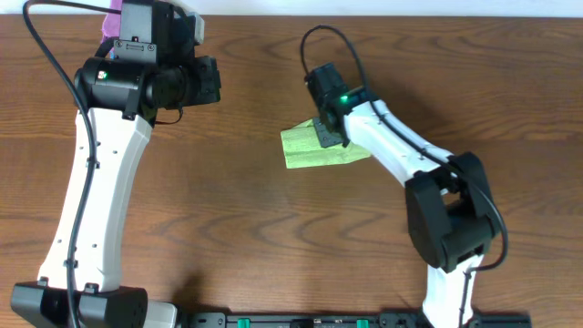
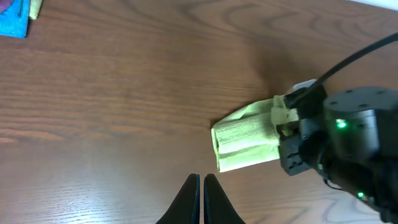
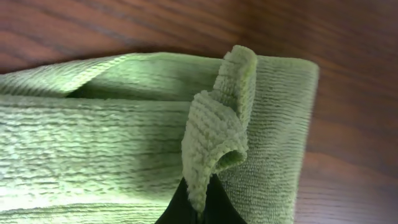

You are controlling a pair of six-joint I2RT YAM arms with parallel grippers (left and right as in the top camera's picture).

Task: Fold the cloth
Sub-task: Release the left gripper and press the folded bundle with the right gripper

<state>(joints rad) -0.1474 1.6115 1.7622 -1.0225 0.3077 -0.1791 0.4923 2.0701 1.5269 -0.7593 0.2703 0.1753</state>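
The robot's right gripper should release the raised fold on top of the light green cloth's end (image 1: 290, 148) nearest the robot's left gripper.
A light green cloth (image 1: 310, 148) lies folded into a small bundle near the middle of the wooden table. It also shows in the left wrist view (image 2: 245, 142) and fills the right wrist view (image 3: 112, 137). My right gripper (image 1: 330, 135) sits over the cloth's right end and is shut on a pinched fold of it (image 3: 214, 143), which stands up between the fingers (image 3: 200, 208). My left gripper (image 2: 203, 186) is shut and empty, held above the table to the left of the cloth, well apart from it.
A blue cloth (image 2: 13, 18) with a yellow one beside it lies at the far left corner in the left wrist view. A pink item (image 1: 111, 20) shows behind the left arm. The table (image 1: 237, 237) is dark wood.
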